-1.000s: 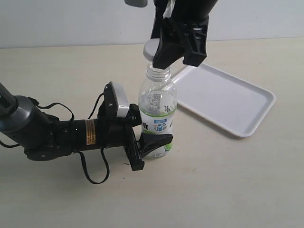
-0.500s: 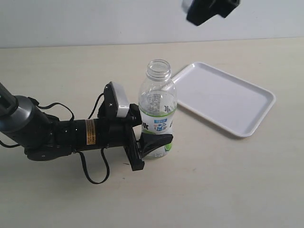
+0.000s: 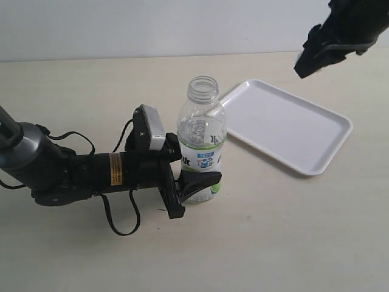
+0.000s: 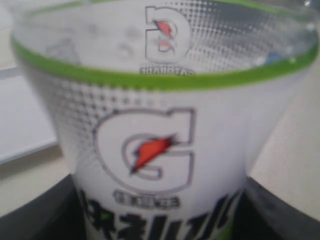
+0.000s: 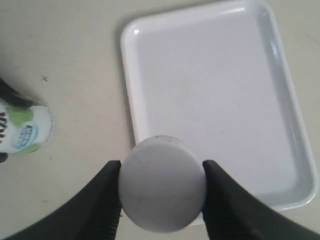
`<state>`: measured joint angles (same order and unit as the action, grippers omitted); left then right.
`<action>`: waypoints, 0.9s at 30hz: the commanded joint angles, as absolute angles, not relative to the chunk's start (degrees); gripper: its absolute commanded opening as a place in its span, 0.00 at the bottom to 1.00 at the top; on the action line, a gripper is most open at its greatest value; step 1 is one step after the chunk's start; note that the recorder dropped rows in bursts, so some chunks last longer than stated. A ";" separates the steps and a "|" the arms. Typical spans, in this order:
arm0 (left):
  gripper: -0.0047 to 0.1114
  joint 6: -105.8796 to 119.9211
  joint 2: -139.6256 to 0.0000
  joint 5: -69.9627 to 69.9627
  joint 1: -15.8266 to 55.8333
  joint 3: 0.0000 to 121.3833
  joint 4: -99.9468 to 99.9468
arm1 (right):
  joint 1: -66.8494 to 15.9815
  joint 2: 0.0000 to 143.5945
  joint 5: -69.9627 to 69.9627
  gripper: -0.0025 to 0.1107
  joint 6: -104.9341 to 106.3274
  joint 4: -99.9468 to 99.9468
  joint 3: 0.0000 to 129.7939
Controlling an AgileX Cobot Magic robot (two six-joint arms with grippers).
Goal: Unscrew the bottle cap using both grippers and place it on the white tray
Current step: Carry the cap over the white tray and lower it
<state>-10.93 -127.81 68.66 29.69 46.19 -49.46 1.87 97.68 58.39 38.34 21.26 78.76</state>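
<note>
Next, I set the bottle cap down in the middle of the white tray (image 3: 281,122) (image 5: 218,112) with my right gripper.
The clear bottle (image 3: 202,140) stands upright on the table with its neck bare, and my left gripper (image 3: 191,185) is shut on its labelled lower part. Up close, the left wrist view is filled by the bottle's label (image 4: 150,150). My right gripper (image 5: 162,182) is shut on the round white bottle cap (image 5: 162,184), high above the white tray (image 5: 210,95). In the exterior view the right gripper (image 3: 310,61) hangs at the upper right over the tray (image 3: 285,125); the cap itself is hidden there.
The tray lies to the right of the bottle on the beige table (image 3: 292,231). The left arm's black body and cables (image 3: 91,173) stretch along the table to the left of the bottle. A pale wall runs behind.
My right gripper has moved away from the bottle's neck with the cap and swung right, over the tray. The bottle and the left gripper have stayed put.
</note>
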 commanded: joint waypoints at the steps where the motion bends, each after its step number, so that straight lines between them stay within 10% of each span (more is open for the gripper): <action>1: 0.04 -10.48 -127.74 67.85 29.74 46.14 -49.01 | 2.65 104.48 52.82 0.02 37.28 20.60 78.27; 27: 0.04 -10.48 -127.74 67.75 29.74 46.14 -49.12 | -0.72 120.71 42.09 0.02 32.87 10.46 78.27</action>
